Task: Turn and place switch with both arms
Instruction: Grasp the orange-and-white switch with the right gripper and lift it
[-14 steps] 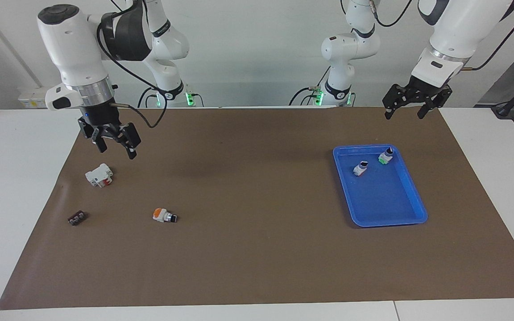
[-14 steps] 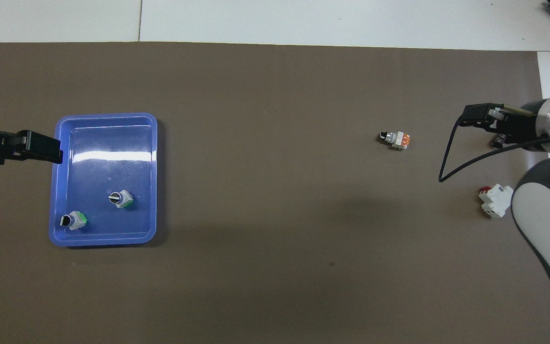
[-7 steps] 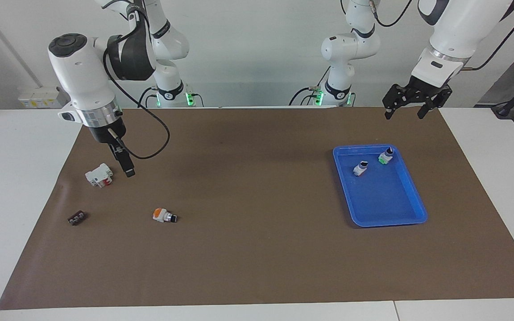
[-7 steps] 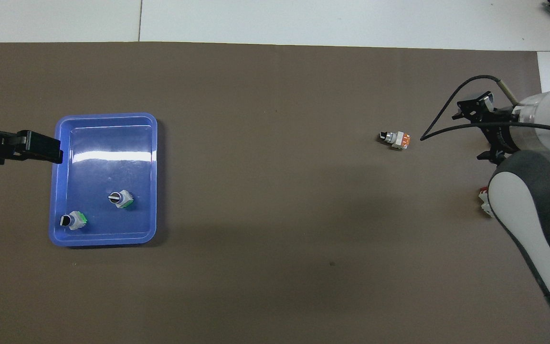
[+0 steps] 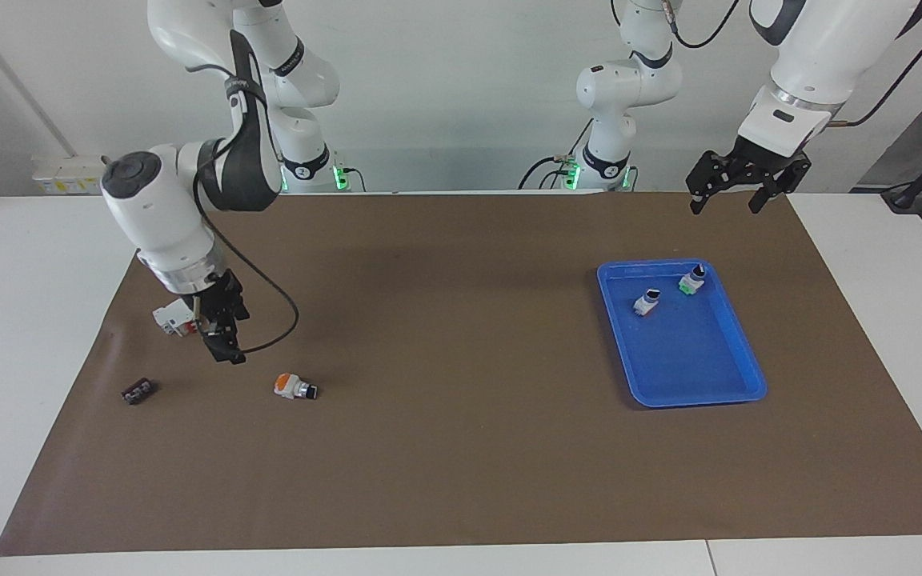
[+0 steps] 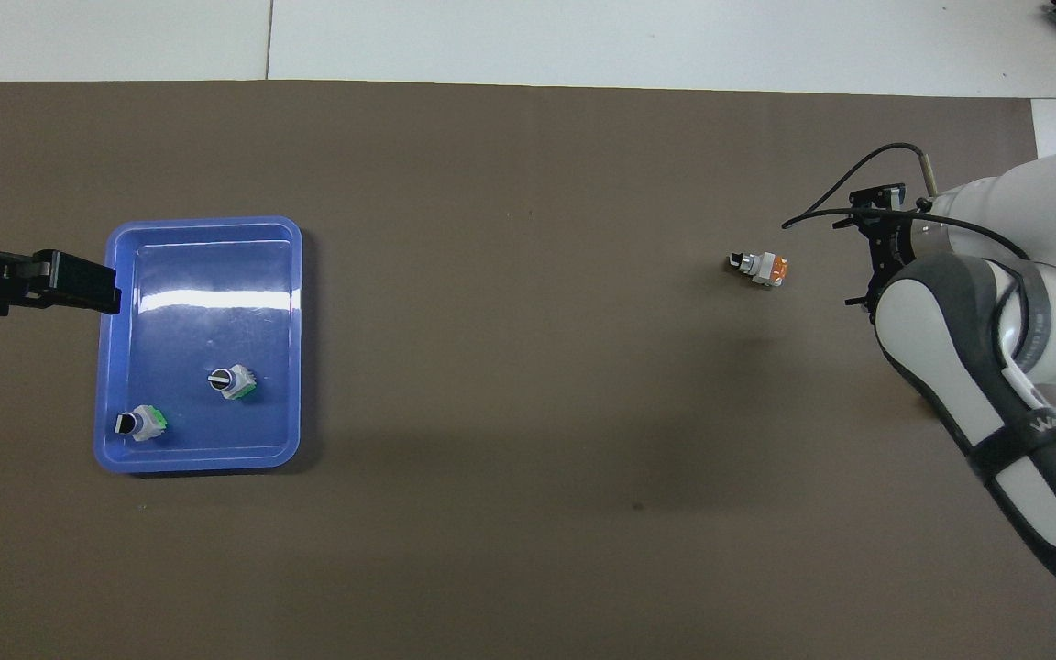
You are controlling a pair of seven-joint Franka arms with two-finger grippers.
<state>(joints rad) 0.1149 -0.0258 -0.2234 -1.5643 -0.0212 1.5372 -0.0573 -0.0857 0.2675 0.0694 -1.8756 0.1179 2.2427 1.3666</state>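
Note:
The switch's white middle (image 6: 765,268), between its orange block and black knob, is the next place I will move my right gripper to and close it on.
The switch (image 5: 294,387) lies on its side on the brown mat, with its orange block toward the right arm's end of the table and its black knob toward the middle. It also shows in the overhead view (image 6: 759,266). My right gripper (image 5: 225,352) hangs low over the mat between the switch and the white block, apart from both. In the overhead view its fingers stand apart, and the right gripper (image 6: 861,247) is beside the switch's orange end. My left gripper (image 5: 725,206) is open and waits high over the mat's edge by the blue tray.
A blue tray (image 5: 693,384) at the left arm's end holds two small green-based switches (image 5: 691,280) (image 5: 647,301). A white block with a red part (image 5: 171,317) sits partly hidden by the right wrist. A small black part (image 5: 138,391) lies near the mat's edge.
My right arm has come down and moved away from the robots, past the white block toward the switch, and its wrist has turned. The left arm and the switch have not moved.

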